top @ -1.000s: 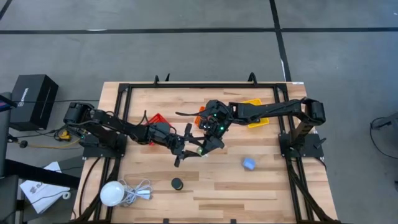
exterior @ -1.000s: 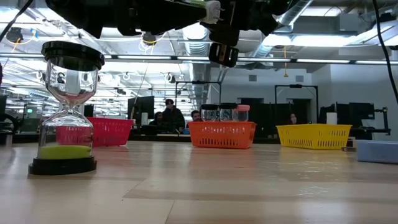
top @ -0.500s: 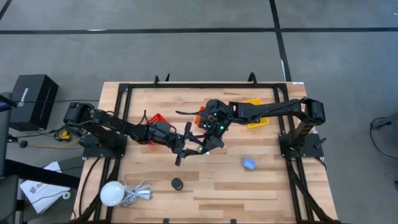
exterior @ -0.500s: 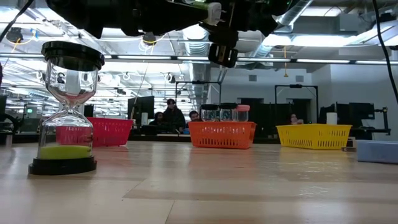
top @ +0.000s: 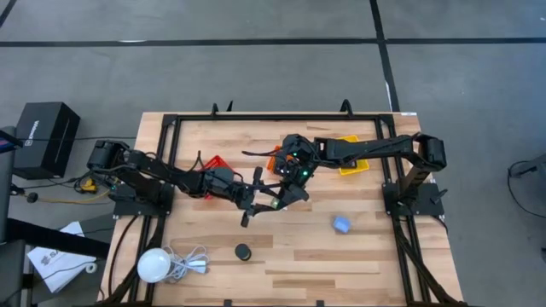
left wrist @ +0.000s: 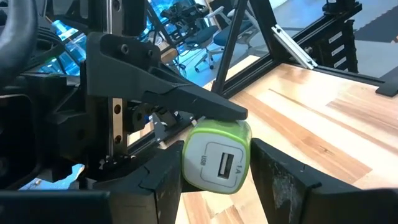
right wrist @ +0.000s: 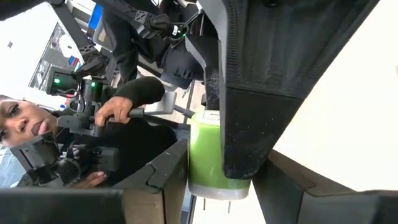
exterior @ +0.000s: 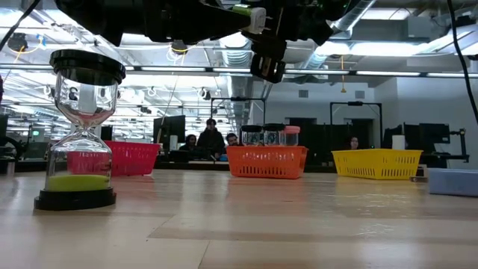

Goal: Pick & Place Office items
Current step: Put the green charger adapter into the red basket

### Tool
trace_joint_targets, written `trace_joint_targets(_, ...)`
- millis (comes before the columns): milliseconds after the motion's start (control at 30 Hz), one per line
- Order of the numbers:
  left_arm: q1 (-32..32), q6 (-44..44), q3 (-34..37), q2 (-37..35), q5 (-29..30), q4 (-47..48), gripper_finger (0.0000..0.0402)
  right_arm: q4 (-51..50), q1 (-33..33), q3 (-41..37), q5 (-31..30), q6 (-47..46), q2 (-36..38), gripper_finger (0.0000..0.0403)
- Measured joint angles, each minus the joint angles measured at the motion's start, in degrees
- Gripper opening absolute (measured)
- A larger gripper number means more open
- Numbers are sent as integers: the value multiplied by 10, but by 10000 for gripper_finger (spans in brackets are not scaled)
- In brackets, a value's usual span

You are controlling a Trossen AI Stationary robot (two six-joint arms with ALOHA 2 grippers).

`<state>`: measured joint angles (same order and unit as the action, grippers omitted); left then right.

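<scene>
Next, I open my left gripper, as it has the charger's USB end only shallowly, and take more of the charger's green body (right wrist: 206, 148) with it while my right gripper stays closed.
A small green-and-white USB charger (left wrist: 217, 155) hangs in the air over the middle of the table, and both grippers meet on it. My left gripper (left wrist: 217, 186) comes from the table's left, with a finger on each side of the charger. My right gripper (right wrist: 224, 180) comes from the right and closes on the same charger (right wrist: 208, 152). In the high view the two grippers (top: 275, 201) overlap there. A blue block (top: 341, 224) lies on the table at the right. An hourglass with green sand (exterior: 78, 127) stands near the front. My left gripper pinches the charger's two green side walls (left wrist: 186, 168) between its fingers, nearly level from the table's left. The white USB face points at its camera. The charger is lifted clear of the table. My right gripper has one finger (left wrist: 186, 102) laid along the charger's green top (left wrist: 217, 126). In its own view the charger stands against one finger (right wrist: 171, 165). The left gripper's finger (right wrist: 273, 93) hides the other side.
Red (top: 217, 162), orange (top: 275, 156) and yellow (top: 350, 153) mesh baskets stand along the far side; the orange one (exterior: 267, 161) holds black and pink cylinders. A white globe with a cord (top: 158, 264) lies at the near left. People are in the room behind the table.
</scene>
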<state>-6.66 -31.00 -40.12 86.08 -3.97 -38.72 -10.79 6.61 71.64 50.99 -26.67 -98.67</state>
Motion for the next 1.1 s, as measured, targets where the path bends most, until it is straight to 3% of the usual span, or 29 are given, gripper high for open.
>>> trace_joint_targets(1100, -4, 43, 0, -63, 26, 87, 172, -5, 3, 0, 15, 16, 0, 154)
